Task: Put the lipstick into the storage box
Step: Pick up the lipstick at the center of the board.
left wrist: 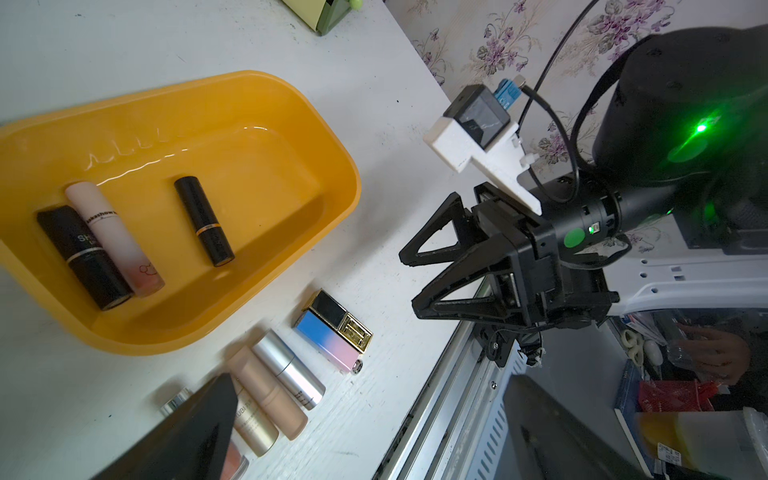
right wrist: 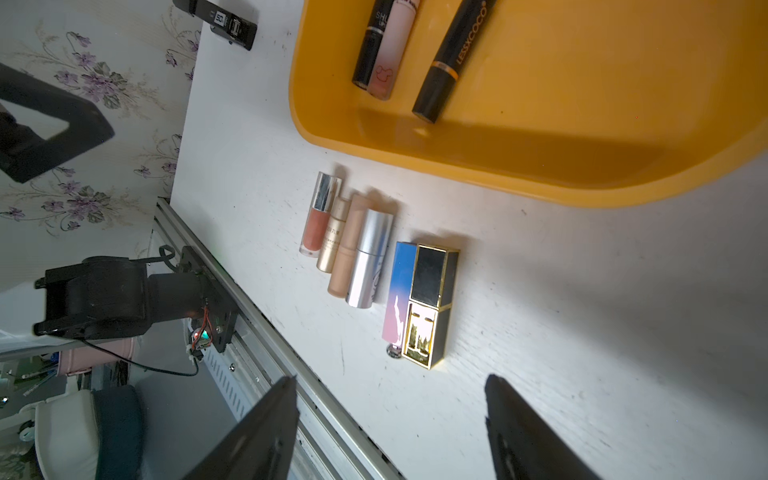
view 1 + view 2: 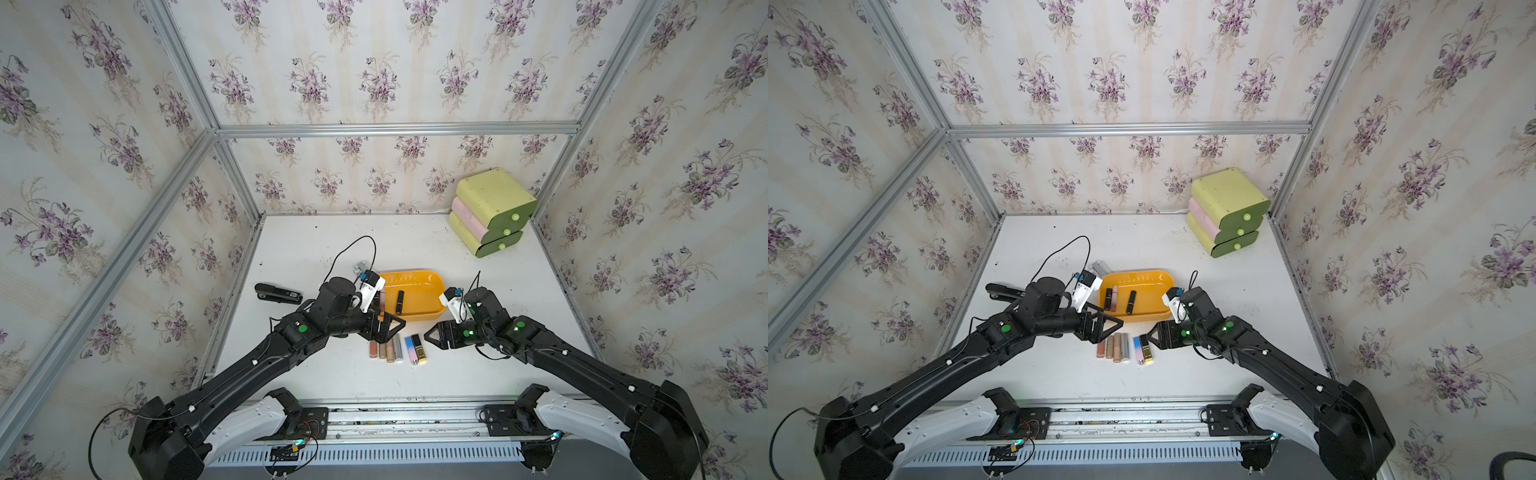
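Next, I close my right gripper on the middle of the black-gold lipstick (image 3: 419, 347) (image 2: 430, 305) next to the blue-pink lipstick, because it should go into the storage box.
The orange storage box (image 3: 419, 289) (image 3: 1148, 291) sits mid-table and holds three lipsticks: a black one with a gold band (image 3: 400, 301) (image 1: 203, 220), a black one (image 1: 83, 257) and a pale pink one (image 1: 112, 237) side by side. Several more lipstick tubes (image 3: 386, 349) (image 2: 353, 245), a blue-pink one (image 3: 411, 350) and a black-gold one (image 2: 432, 303) lie in a row in front of the box. My left gripper (image 3: 395, 330) (image 1: 372, 378) hovers open over the row's left end, holding nothing. My right gripper (image 3: 428, 336) (image 2: 390, 378) is open and empty just right of the black-gold lipstick.
A green-and-pink drawer unit (image 3: 490, 212) stands at the back right. A black stapler (image 3: 278, 293) lies left of the box, and a small clear case (image 3: 360, 266) sits behind my left wrist. The metal front rail (image 3: 395, 405) runs along the table's near edge.
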Robot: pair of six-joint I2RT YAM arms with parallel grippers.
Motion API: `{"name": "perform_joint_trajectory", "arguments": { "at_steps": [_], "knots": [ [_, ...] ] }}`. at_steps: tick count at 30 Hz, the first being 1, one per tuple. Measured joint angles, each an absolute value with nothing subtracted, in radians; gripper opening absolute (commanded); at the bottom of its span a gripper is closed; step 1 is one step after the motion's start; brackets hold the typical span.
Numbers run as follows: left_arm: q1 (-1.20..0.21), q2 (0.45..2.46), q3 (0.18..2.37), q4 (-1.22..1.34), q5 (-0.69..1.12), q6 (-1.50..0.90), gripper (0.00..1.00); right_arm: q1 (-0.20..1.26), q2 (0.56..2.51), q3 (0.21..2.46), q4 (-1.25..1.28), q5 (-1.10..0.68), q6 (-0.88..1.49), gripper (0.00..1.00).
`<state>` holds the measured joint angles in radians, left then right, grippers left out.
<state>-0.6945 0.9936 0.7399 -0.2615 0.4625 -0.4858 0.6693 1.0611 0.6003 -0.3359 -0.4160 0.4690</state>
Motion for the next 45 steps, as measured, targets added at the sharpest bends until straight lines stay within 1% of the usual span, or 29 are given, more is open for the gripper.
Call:
{"name": "perform_joint_trajectory", "arguments": {
  "at_steps": [7,11,17,28,34,45],
  "knots": [
    [-0.694,0.857,0.606,-0.274,0.372,-0.56,1.0,0.673,1.066,0.538,-0.311,-0.414,0.511,0.71],
    [-0.694,0.799,0.581,-0.328,0.308,-0.577,1.0,0.697,1.069,0.529,-0.311,-0.395,0.547,0.69],
    [-0.694,0.775,0.563,-0.356,0.253,-0.596,1.0,0.728,1.084,0.527,-0.311,-0.361,0.577,0.61],
    [-0.691,0.8,0.559,-0.371,0.236,-0.599,1.0,0.837,1.288,0.645,-0.297,-0.29,0.595,0.53],
    [-0.682,0.765,0.548,-0.386,0.237,-0.585,1.0,0.892,1.406,0.717,-0.301,-0.231,0.594,0.51],
    [-0.659,0.713,0.531,-0.413,0.245,-0.572,1.0,0.929,1.501,0.791,-0.315,-0.14,0.575,0.47]
  ]
}}
